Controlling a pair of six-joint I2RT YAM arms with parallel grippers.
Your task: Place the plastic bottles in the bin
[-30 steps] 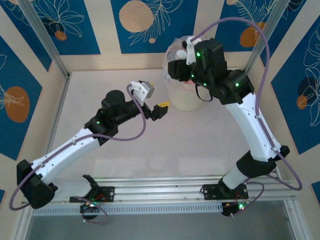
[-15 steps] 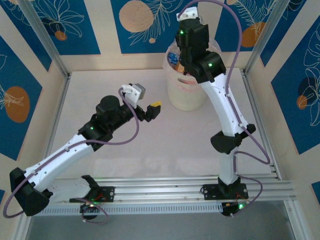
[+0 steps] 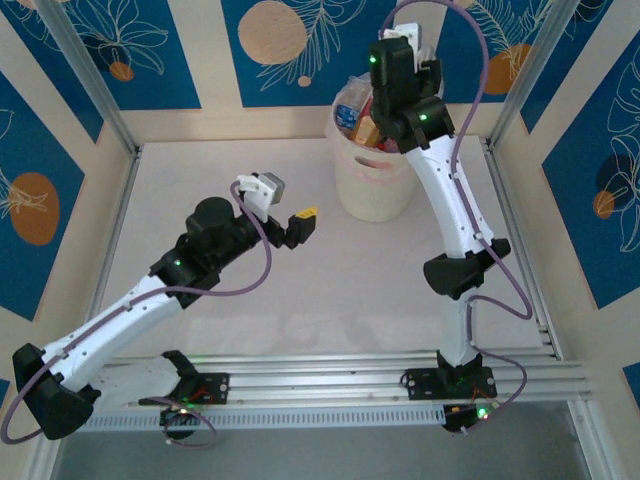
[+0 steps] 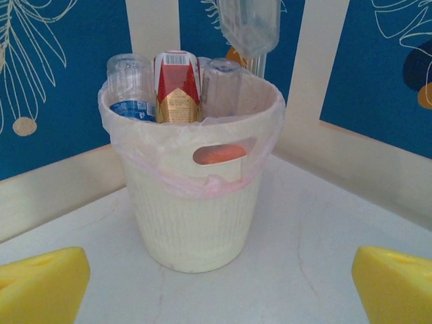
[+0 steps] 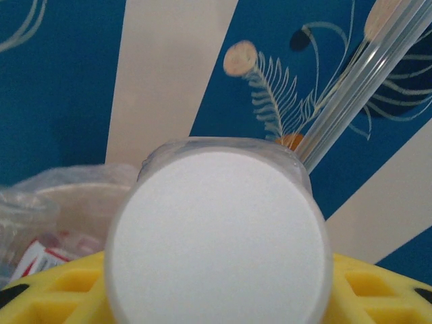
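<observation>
Next, my right gripper releases the clear bottle inside the cream-white bin (image 3: 402, 132), next to the red-labelled bottle.
The cream-white bin (image 4: 196, 209) with its clear bag liner stands at the back of the table (image 3: 372, 195). Several plastic bottles stand packed in it: a blue-labelled bottle (image 4: 131, 88), a bottle with a red-and-gold label (image 4: 177, 84) and a clear bottle (image 4: 221, 84). My right gripper (image 5: 219, 290) is raised above the bin's far rim, shut on another clear bottle (image 4: 248, 27). Its round white end (image 5: 219, 236) sits between the yellow fingers (image 5: 378, 290). My left gripper (image 3: 305, 215) hovers high over the table left of the bin, open and holding nothing, its yellow fingertips (image 4: 40, 287) wide apart.
Blue patterned wall panels and cream strips close in the table at the back and sides. A metal corner post (image 3: 90, 75) rises at the back left. The white tabletop (image 3: 300, 290) stretches bare in front of the bin. The arm bases stand on a rail (image 3: 320, 385) at the near edge.
My right arm has swung from lying across the bin's right side to standing upright, carrying its gripper and bottle up above the bin's back rim. The left arm has drawn back slightly to the left.
</observation>
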